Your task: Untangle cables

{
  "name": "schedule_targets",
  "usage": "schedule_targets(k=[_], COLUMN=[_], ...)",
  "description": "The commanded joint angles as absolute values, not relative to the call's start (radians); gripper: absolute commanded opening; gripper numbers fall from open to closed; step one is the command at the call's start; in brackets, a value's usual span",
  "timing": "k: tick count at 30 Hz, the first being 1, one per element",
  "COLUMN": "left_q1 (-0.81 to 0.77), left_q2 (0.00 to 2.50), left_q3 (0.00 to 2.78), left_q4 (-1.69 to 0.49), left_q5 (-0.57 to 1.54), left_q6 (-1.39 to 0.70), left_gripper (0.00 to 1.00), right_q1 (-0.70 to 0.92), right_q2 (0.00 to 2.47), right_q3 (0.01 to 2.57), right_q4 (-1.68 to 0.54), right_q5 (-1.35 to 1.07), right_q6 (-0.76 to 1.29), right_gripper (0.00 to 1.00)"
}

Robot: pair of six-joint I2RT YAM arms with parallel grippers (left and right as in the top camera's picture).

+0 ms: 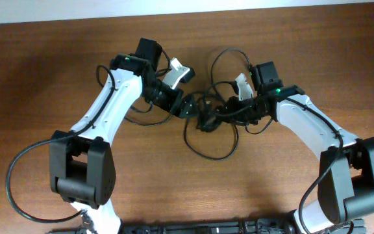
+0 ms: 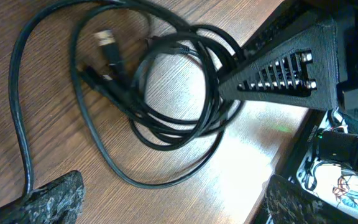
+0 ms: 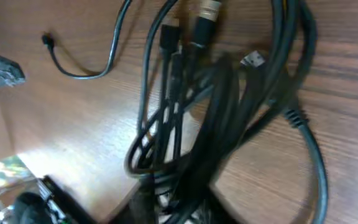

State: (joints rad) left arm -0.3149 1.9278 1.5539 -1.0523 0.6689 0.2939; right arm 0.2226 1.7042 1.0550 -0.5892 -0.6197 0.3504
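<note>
The robot's left gripper should close on the cable parts [image 1: 204, 117] [image 2: 143, 93] next to the metallic plug ends, on the side of the cables' bundle that faces away from the right gripper.
The cables [image 1: 208, 123] are thin black cords tangled in a bundle at the table's middle, with loose loops trailing toward the front and back. In the left wrist view the cables [image 2: 166, 93] lie coiled, with metallic plug ends at the upper left. My left gripper [image 1: 186, 107] is open, its fingers [image 2: 173, 199] spread wide just short of the coil and holding nothing. My right gripper [image 1: 223, 114] is at the bundle's right side. In the right wrist view it [image 3: 185, 199] is shut on a thick bunch of the cables [image 3: 229, 106].
The brown wooden table [image 1: 57, 58] carries nothing else. A thin cord end [image 3: 73, 62] lies apart from the bundle. The arms' own thicker black wires loop out beside each arm [image 1: 18, 175]. The two grippers are very close together.
</note>
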Motion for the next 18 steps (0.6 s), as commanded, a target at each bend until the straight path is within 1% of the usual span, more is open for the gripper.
schedule_targets(k=[1,3,4,5,6,9,11,12,14,18], left_q1=[-0.315,-0.326,-0.336,-0.350,-0.360,-0.406,-0.441,-0.461,-0.475,-0.475], left_q2=[1.901,1.901,1.901,1.901,1.901,1.902,1.902,1.902,1.902,1.902], left_q3=[1.513,1.480,1.466,1.454,1.454,1.454,1.454,1.454,1.454,1.454], left_q4=[-1.036,-0.996,-0.977,-0.950,-0.940,-0.896,-0.879,-0.879,-0.878,-0.868], left_q5=[0.665,0.661,0.655,0.642,0.626,0.566,0.540,0.459,0.391,0.391], left_q6=[0.313,0.313,0.313,0.313,0.313,0.313,0.312,0.312,0.312,0.312], left_gripper=[0.89,0.85,0.86,0.89,0.90,0.90,0.84,0.80,0.79,0.79], right_q1=[0.222,0.222,0.222,0.222,0.222,0.222,0.222,0.222,0.222,0.222], right_q2=[1.694,1.694,1.694,1.694,1.694,1.694,1.694,1.694,1.694,1.694], right_q3=[1.063,1.063,1.063,1.063,1.063,1.063,1.063,1.063,1.063,1.063], right_q4=[-0.589,-0.573,-0.554,-0.532,-0.516,-0.503,-0.504,-0.504,-0.504,-0.508], right_q5=[-0.591,-0.647,-0.678,-0.704,-0.716,-0.726,-0.726,-0.726,-0.726,-0.726], right_q6=[0.349,0.349,0.349,0.349,0.349,0.349,0.349,0.349,0.349,0.349], right_gripper=[0.04,0.04,0.04,0.04,0.04,0.04,0.04,0.04,0.04,0.04])
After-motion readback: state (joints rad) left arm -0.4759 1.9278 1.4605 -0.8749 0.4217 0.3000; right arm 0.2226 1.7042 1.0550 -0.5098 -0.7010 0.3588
